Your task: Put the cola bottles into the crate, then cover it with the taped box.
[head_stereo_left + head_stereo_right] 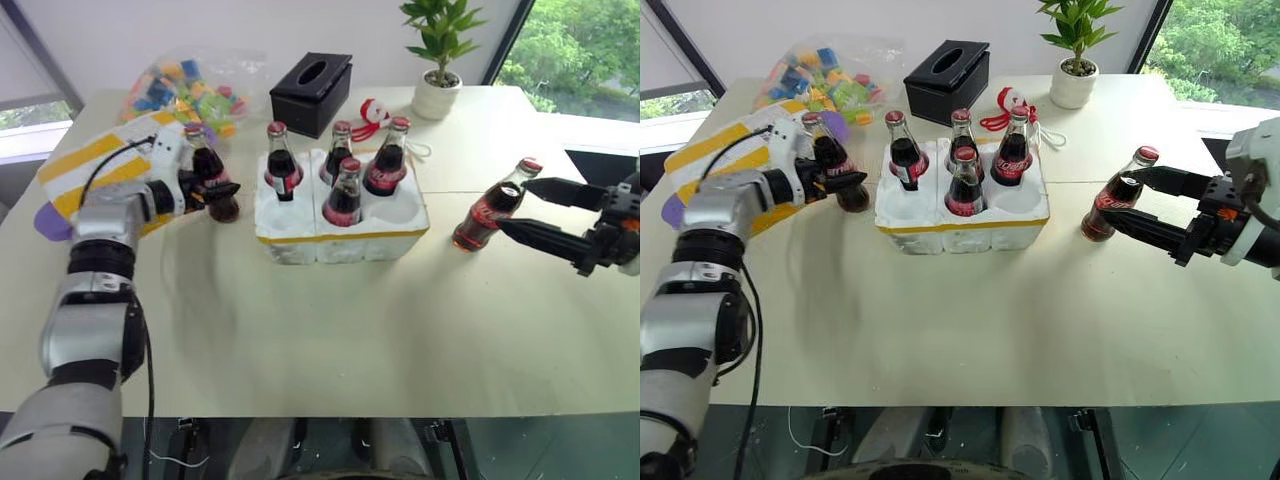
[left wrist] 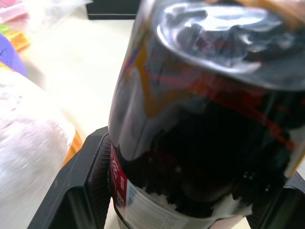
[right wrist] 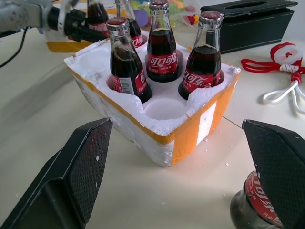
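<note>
Next, I release the cola bottle from my left gripper in the crate's empty front hollow (image 1: pixel 285 217) nearest the taped box.
The crate (image 1: pixel 340 243), a low white foam block with a yellow band, stands mid-table. Several cola bottles (image 1: pixel 346 195) stand upright in its wells, and two wells are empty (image 3: pixel 164 108). To the crate's left, my left gripper (image 1: pixel 218 190) is shut on a cola bottle (image 1: pixel 207 162), whose base is at the table. The taped box (image 1: pixel 88 165) lies behind that arm. To the crate's right, another cola bottle (image 1: pixel 487 212) stands upright at the fingertips of my open right gripper (image 1: pixel 512 205).
A black tissue box (image 1: pixel 310 92), a bag of colourful blocks (image 1: pixel 185 85), a potted plant (image 1: pixel 438 60) and a Santa ornament with a white cord (image 1: pixel 375 112) line the table's far side. A purple object (image 1: pixel 46 221) lies by the taped box.
</note>
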Action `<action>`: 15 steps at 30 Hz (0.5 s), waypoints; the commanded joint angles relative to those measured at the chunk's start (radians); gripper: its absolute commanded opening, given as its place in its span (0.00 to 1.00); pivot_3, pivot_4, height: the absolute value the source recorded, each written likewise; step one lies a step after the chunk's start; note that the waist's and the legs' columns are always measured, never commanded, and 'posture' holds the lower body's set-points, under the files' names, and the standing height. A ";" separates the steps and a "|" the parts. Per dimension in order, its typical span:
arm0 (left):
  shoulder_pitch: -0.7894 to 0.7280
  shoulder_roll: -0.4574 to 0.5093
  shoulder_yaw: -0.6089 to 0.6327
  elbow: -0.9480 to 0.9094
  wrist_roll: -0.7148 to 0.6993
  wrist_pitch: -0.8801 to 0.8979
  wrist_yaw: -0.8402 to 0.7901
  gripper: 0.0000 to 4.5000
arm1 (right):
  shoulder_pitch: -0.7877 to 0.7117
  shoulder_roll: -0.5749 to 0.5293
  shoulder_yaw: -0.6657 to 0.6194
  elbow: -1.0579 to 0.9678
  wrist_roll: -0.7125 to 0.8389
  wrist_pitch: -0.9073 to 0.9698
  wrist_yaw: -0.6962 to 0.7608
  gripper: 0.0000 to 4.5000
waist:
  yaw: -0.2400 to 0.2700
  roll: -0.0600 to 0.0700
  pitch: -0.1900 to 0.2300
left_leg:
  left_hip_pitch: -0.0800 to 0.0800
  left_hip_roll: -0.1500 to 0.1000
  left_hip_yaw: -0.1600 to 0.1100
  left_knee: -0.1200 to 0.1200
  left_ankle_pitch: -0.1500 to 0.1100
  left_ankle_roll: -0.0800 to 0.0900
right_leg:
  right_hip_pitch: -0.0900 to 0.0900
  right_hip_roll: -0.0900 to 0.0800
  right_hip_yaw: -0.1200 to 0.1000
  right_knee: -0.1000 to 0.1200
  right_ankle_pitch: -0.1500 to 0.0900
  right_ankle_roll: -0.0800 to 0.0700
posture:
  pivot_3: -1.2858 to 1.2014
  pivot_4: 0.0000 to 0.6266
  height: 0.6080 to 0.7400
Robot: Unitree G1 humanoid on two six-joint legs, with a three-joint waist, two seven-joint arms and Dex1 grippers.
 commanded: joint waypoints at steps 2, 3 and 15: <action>-0.090 0.118 0.056 -0.275 -0.162 0.184 -0.222 0.63 | 0.005 0.003 -0.044 -0.026 0.016 -0.003 -0.003 1.00 | 0.004 -0.001 0.001 | -0.001 0.000 0.000 0.001 0.002 -0.003 | -0.001 0.000 0.000 0.000 0.000 0.000 | 0.52 0.24 0.94; -0.093 0.138 0.055 -0.313 -0.186 0.226 -0.257 0.63 | 0.006 0.004 -0.044 -0.026 0.017 -0.004 -0.003 1.00 | 0.005 -0.001 0.001 | -0.001 0.000 0.000 0.000 0.001 -0.003 | -0.001 0.000 0.000 -0.001 0.000 0.000 | 0.52 0.24 0.94; -0.075 0.107 -0.041 -0.597 -0.301 0.362 -0.361 0.63 | 0.008 0.019 -0.035 -0.031 0.017 -0.007 -0.022 1.00 | 0.002 -0.001 0.000 | 0.002 -0.001 0.000 0.001 0.000 0.001 | 0.003 0.000 0.000 0.000 0.000 0.000 | 0.52 0.24 0.94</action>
